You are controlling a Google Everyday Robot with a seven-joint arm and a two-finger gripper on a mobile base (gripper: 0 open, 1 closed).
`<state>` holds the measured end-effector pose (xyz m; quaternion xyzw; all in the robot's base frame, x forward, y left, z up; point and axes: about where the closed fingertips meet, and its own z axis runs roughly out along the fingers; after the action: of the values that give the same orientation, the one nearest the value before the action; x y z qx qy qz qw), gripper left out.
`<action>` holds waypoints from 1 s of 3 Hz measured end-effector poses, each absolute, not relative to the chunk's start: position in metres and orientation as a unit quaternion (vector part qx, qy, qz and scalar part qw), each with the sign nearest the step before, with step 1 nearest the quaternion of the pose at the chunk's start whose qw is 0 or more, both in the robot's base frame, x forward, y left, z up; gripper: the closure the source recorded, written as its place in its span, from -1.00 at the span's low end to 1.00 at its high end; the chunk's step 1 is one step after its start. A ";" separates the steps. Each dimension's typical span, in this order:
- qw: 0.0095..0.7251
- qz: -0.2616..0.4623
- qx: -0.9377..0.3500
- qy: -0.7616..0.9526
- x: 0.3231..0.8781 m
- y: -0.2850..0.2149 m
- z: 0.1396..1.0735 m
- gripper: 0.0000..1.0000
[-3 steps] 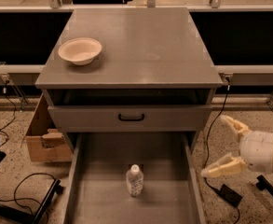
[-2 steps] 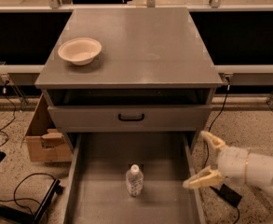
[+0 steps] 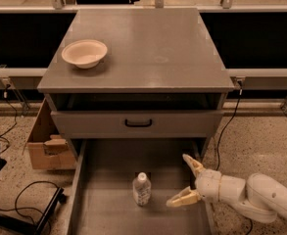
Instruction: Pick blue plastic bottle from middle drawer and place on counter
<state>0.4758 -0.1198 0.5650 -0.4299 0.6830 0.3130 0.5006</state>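
Note:
The body (image 3: 142,188) of the plastic bottle, below its white cap, is the next place my gripper will go to and close on.
The plastic bottle (image 3: 141,189) stands upright on the floor of the open middle drawer (image 3: 108,180), near its middle. It is clear with a white cap and a pale label. My gripper (image 3: 186,181) is over the drawer's right side, a short way right of the bottle and not touching it. Its two cream fingers are spread open and point left toward the bottle. The counter (image 3: 148,43) is the cabinet's flat grey top above.
A cream bowl (image 3: 84,53) sits on the counter's left side. A shut grey drawer front with a black handle (image 3: 138,123) is above the open drawer. A cardboard box (image 3: 44,143) and cables (image 3: 20,199) lie on the floor at left.
My gripper has moved left from outside the drawer's right wall to over the drawer, closer to the bottle. The bottle has not moved.

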 end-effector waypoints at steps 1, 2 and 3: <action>0.506 0.318 -0.433 0.675 0.494 -0.102 0.528 -1.00; 0.508 0.320 -0.442 0.666 0.507 -0.082 0.503 -1.00; 0.503 0.341 -0.450 0.655 0.500 -0.051 0.484 -1.00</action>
<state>0.5001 -0.0510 0.4842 -0.4496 0.6546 0.3409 0.5032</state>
